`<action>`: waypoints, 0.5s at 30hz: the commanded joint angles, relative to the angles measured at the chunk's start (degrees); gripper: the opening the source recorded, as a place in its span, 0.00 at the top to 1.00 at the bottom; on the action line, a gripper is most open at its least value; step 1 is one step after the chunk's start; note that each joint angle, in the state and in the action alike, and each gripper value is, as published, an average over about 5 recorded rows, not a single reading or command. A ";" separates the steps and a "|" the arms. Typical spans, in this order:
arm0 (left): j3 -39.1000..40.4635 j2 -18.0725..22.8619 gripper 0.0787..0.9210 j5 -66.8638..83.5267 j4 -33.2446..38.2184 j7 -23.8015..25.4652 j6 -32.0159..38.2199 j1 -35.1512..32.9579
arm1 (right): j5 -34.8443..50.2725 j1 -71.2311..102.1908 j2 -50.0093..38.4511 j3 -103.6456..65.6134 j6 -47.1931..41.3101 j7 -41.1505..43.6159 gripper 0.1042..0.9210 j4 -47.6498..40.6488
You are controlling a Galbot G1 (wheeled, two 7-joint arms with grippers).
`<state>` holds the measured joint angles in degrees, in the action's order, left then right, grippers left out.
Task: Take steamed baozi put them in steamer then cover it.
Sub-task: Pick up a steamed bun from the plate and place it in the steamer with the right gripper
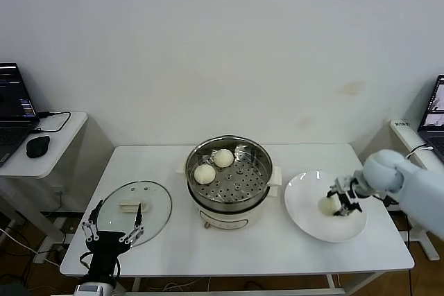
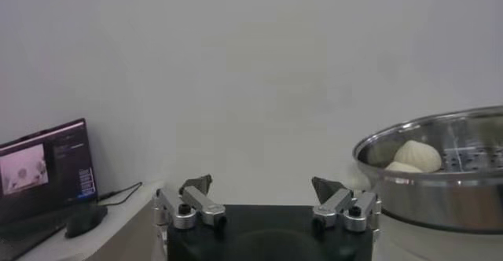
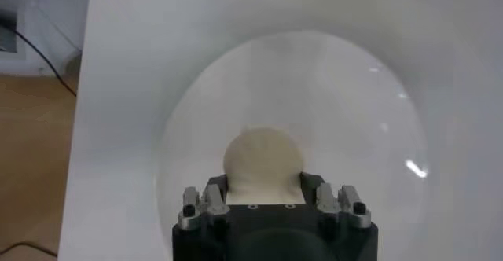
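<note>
Next, my right gripper lets go of the baozi on the near part of the steamer's perforated tray point(image 1: 227, 187), next to the other baozi.
The steamer point(image 1: 257, 154) stands at the table's middle with two steamed baozi point(image 1: 223, 158) point(image 1: 205, 173) on its perforated tray. It also shows in the left wrist view point(image 2: 440, 184), with a baozi point(image 2: 418, 154) inside. A third baozi point(image 1: 326, 205) sits on the white plate point(image 1: 312, 221) at the right. My right gripper point(image 1: 342, 204) is down at it. In the right wrist view the gripper point(image 3: 264, 179) has its fingers point(image 3: 310, 182) pressed on both sides of this baozi point(image 3: 262, 156). The cover point(image 1: 156, 202) lies flat at the left. My left gripper point(image 1: 118, 206) point(image 2: 262, 184) is open and empty at its near edge.
A side table at the far left holds a laptop point(image 1: 14, 112) and a mouse point(image 1: 37, 145). Another laptop point(image 1: 436, 112) stands at the far right. The plate point(image 3: 354, 113) lies close to the table's right edge.
</note>
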<state>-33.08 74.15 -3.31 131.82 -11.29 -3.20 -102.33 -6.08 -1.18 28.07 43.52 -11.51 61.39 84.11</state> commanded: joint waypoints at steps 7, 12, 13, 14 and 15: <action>-0.02 -0.43 0.12 0.34 0.06 0.05 -0.01 0.25 | 11.75 -33.63 7.88 15.07 -0.49 0.83 0.42 -1.03; -0.08 -0.37 0.12 0.41 -0.07 0.02 -0.01 0.66 | 14.69 -38.63 16.61 19.28 -0.51 -1.00 0.42 -0.99; -0.15 -0.34 0.12 0.45 -0.10 0.01 0.00 0.73 | 15.25 -38.81 18.30 19.92 -0.41 -1.48 0.42 -0.88; -0.24 -0.30 0.12 0.50 -0.10 -0.02 0.00 0.77 | 15.80 -38.75 19.68 20.39 -0.24 -1.94 0.42 -0.74; -0.34 -0.26 0.12 0.55 -0.07 -0.04 0.01 0.77 | 16.47 -38.47 21.07 20.94 0.22 -2.49 0.42 -0.57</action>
<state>-33.32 73.88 -2.83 131.83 -11.30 -3.19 -101.56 5.11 -28.26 39.35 57.56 -11.47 60.27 83.75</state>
